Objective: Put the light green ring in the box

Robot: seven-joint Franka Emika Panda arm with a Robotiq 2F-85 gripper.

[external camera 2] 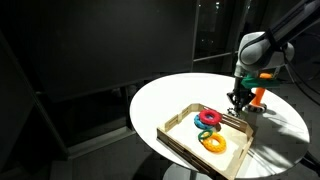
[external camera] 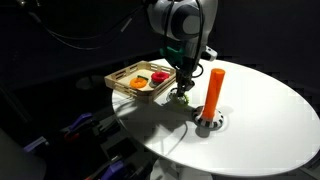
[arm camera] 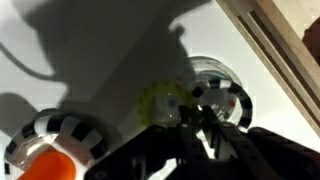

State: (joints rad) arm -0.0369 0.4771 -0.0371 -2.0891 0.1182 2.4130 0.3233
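The robot's gripper needs to release the light green ring on top of the red ring [external camera: 159,76] in the wooden box. The light green ring is now held in the gripper over the white table.
The light green ring [arm camera: 158,103] is held in my gripper over the white table, seen in the wrist view just left of my fingers. My gripper [arm camera: 196,118] is low over the table with its fingers close together on the ring's right rim. In both exterior views the gripper [external camera: 182,92] [external camera 2: 238,100] stands just beside the box [external camera: 118,86] [external camera 2: 175,138]. The box is a shallow light-wood tray. It holds a red ring [external camera 2: 208,117], a yellow ring [external camera 2: 213,144] and other coloured rings.
An orange peg [external camera: 214,90] [external camera 2: 257,95] stands upright on a striped round base [external camera: 210,123] close beside the gripper. A second black-and-white striped base [arm camera: 228,95] lies right by the fingers. The round white table [external camera: 270,110] has dark surroundings past its edge.
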